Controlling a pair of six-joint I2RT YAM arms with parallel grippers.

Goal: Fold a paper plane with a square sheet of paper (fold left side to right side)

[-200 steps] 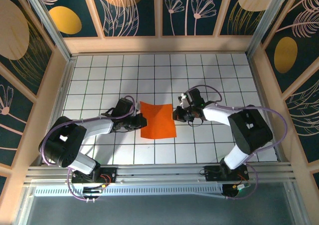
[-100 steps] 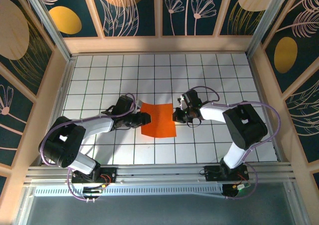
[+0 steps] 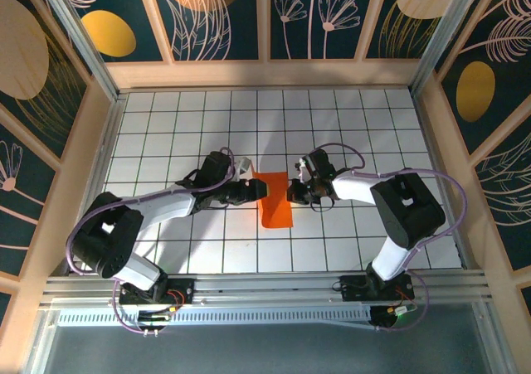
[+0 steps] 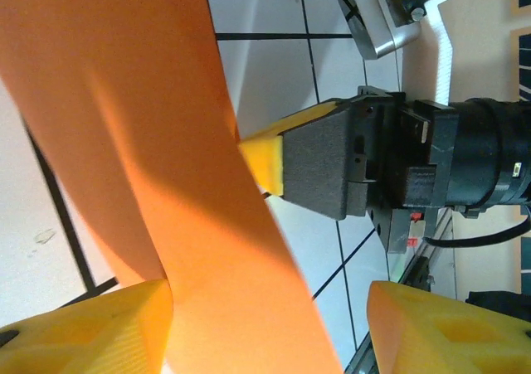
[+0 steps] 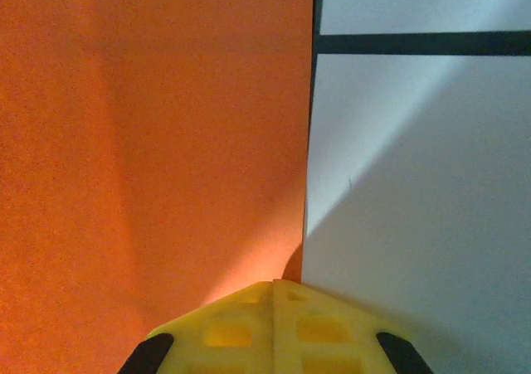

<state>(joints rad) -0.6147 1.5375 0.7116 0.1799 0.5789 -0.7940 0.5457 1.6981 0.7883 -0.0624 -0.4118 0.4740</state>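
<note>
Next, I open my right gripper, as the raised flap beside it stands short of the paper's edge, then take the flap's loose edge (image 4: pixel 278 233) and pull it across.
The square sheet of paper (image 3: pixel 276 208) is bright orange and lies mid-table, its left part raised and curled over toward the right. My left gripper (image 3: pixel 255 190) is at the lifted part. In the left wrist view its yellow fingers (image 4: pixel 91 324) stand wide apart, open, and the paper (image 4: pixel 149 142) sweeps up between them, resting against the left finger. My right gripper (image 3: pixel 292 193) is shut, its joined yellow tip (image 5: pixel 274 287) pressing at the right edge of the paper (image 5: pixel 149 142). That tip (image 4: pixel 261 160) also shows beyond the curl. No paper plane is formed.
The white tiled table (image 3: pixel 348 133) is ringed by wooden walls (image 3: pixel 265 74) at the back and both sides. An aluminium rail (image 3: pixel 265 287) runs along the near edge by the arm bases. Open tiles lie behind and in front of the paper.
My left gripper has moved right, carrying the paper's left side up and over, so the sheet looks much narrower from above. The right gripper has stayed at the right edge.
</note>
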